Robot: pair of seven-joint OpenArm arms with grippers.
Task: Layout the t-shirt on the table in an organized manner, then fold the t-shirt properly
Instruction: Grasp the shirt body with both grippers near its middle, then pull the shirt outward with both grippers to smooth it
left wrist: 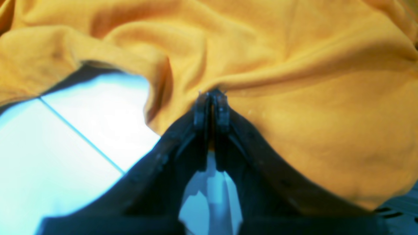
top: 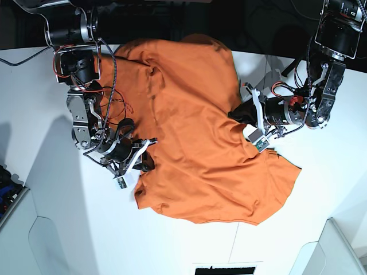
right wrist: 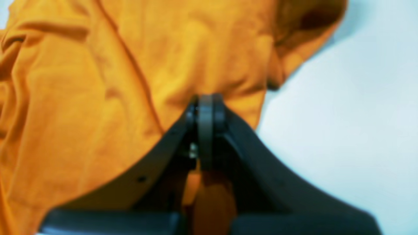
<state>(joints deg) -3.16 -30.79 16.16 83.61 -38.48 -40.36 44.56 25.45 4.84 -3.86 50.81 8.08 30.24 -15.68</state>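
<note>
Next, I open my left gripper and release the orange t-shirt's pinched edge on the bare table (top: 256, 137), beside the front flap of the shirt.
The orange t-shirt (top: 195, 143) lies rumpled and spread across the middle of the white table (top: 57, 223). On its right edge in the base view, my left gripper (top: 234, 116) is shut on a pinch of cloth. The left wrist view shows those jaws (left wrist: 212, 94) pressed together on a fold of the t-shirt (left wrist: 310, 98), with bare table (left wrist: 65, 137) to the left. At the shirt's lower left edge, my right gripper (top: 150, 163) is also shut on cloth. In the right wrist view its jaws (right wrist: 205, 99) clamp the t-shirt (right wrist: 98, 98) hem beside bare table (right wrist: 343, 114).
A thin seam line (left wrist: 81, 135) crosses the tabletop, and another seam (top: 234, 243) shows near the front. A dark object (top: 223, 269) sits at the front edge and a blue-black item (top: 6, 192) at the far left. Loose cables (top: 281, 71) trail by the left arm.
</note>
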